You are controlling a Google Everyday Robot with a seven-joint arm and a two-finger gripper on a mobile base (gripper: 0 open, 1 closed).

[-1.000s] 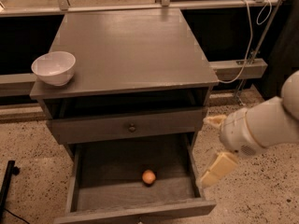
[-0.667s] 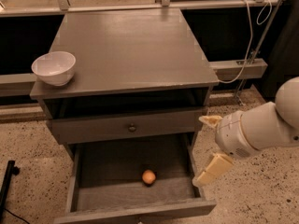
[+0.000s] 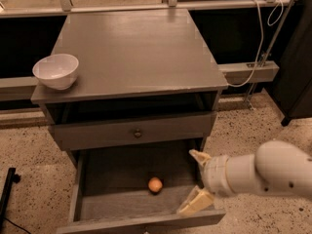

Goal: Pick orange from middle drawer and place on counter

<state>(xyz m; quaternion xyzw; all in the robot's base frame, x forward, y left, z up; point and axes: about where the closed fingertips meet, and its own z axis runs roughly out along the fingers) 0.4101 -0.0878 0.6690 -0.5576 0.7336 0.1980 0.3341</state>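
Note:
I should next close my gripper on the middle of the orange [image 3: 155,185] in the open middle drawer.
The orange [image 3: 155,185] lies on the wood-grain floor of the open middle drawer [image 3: 122,174], near its centre. My gripper [image 3: 195,181] is open over the drawer's right side, its two tan fingers [image 3: 196,202] spread apart, to the right of the orange and not touching it. The white arm [image 3: 265,172] reaches in from the right. The counter [image 3: 131,52] is the grey top of the cabinet above.
A white bowl [image 3: 56,70] stands at the counter's left front corner. A shallower drawer front with a round knob [image 3: 137,133] sits above the open drawer. A white cable [image 3: 256,43] hangs at the right. Speckled floor surrounds the cabinet.
My gripper and arm have moved left and down, from beside the cabinet to over the right side of the open drawer, closer to the orange. The orange has not moved.

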